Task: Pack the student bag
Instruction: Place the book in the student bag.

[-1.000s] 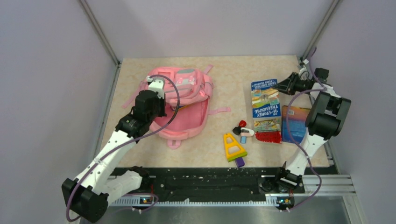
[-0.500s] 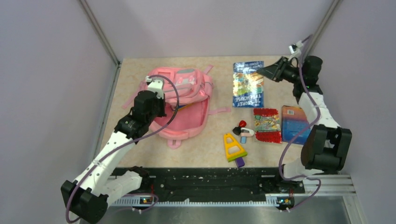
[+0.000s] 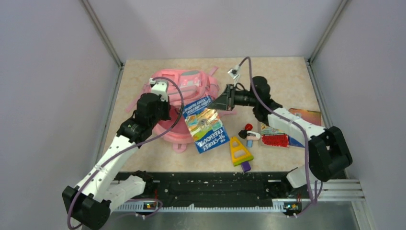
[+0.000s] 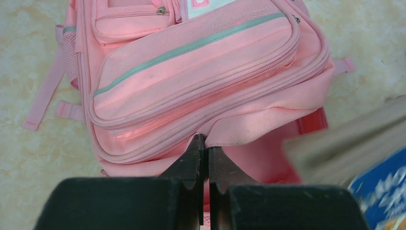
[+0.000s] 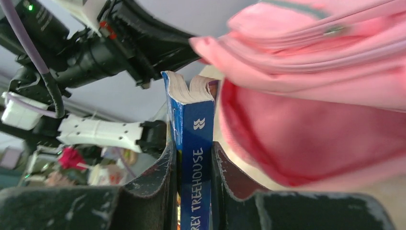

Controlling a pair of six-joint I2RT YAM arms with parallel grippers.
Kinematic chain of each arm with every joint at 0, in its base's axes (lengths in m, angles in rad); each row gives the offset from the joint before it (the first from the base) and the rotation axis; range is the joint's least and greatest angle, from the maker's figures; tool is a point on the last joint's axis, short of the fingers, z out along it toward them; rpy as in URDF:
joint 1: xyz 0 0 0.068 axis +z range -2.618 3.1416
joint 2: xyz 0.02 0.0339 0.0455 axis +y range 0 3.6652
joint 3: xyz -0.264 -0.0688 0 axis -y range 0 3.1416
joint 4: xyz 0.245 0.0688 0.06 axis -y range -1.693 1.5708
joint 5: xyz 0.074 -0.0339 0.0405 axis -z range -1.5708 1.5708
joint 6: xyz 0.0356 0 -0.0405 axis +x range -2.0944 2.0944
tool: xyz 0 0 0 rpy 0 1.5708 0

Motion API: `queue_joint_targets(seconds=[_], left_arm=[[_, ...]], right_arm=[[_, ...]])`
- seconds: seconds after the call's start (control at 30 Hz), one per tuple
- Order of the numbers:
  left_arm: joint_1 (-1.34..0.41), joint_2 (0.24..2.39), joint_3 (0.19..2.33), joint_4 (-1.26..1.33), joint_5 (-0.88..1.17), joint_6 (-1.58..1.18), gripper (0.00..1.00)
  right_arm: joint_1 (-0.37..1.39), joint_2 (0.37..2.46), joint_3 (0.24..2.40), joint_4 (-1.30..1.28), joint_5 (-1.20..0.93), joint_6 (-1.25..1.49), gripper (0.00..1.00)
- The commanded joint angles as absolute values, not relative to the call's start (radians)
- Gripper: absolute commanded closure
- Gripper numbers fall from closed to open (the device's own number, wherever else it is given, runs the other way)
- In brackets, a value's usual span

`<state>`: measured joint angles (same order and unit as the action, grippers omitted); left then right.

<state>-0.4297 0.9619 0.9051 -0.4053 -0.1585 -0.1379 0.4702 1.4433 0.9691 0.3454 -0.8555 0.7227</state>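
Observation:
Next, I let go of the blue Treehouse book with my right gripper inside the pink bag's open compartment (image 3: 190,103) (image 5: 287,112), tucked under the bag's raised flap.
The pink student bag (image 3: 189,93) lies at the back left with its main compartment open. My left gripper (image 3: 165,111) is shut on the edge of the bag's opening flap (image 4: 239,132) and holds it up. My right gripper (image 3: 221,103) is shut on the spine of a blue Treehouse book (image 3: 206,128) and holds it tilted in the air just right of the bag's opening. In the right wrist view the book (image 5: 194,143) stands between my fingers, beside the bag's pink interior (image 5: 311,139). The book's page edge also shows in the left wrist view (image 4: 344,143).
On the table right of the bag lie a yellow triangle ruler (image 3: 239,151), a small red, black and white item (image 3: 249,133), a red sheet (image 3: 274,139) and a blue book (image 3: 300,120). The black arm rail (image 3: 210,184) runs along the near edge.
My right arm has swung left across the table, carrying the book from the back right over to the bag's opening. The left arm has held still on the flap.

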Motion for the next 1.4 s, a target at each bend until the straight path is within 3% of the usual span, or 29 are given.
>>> queue_joint_targets(seconds=[0.0,0.2,0.4,0.87,1.37], left_arm=[[-0.429,0.917,0.919,-0.285,-0.128,-0.170,1.00],[-0.429,0.913,0.919,-0.285,-0.129,-0.172,1.00],[-0.430,0.899,0.915,-0.277,-0.114,-0.172,1.00],[-0.430,0.880,0.907,-0.264,-0.095,-0.169,1.00],[-0.430,0.885,0.905,-0.260,-0.080,-0.171,1.00]], right_arm=[[0.612,1.519,0.980,0.644,-0.815,0.919,1.00],[0.711,1.667,0.979,0.890,-0.821,1.072,1.00],[0.730,1.765,0.964,0.926,-0.765,1.091,1.00],[0.723,1.879,0.940,0.904,-0.436,1.066,1.00],[0.692,1.988,0.929,1.168,-0.073,1.101,1.00]])
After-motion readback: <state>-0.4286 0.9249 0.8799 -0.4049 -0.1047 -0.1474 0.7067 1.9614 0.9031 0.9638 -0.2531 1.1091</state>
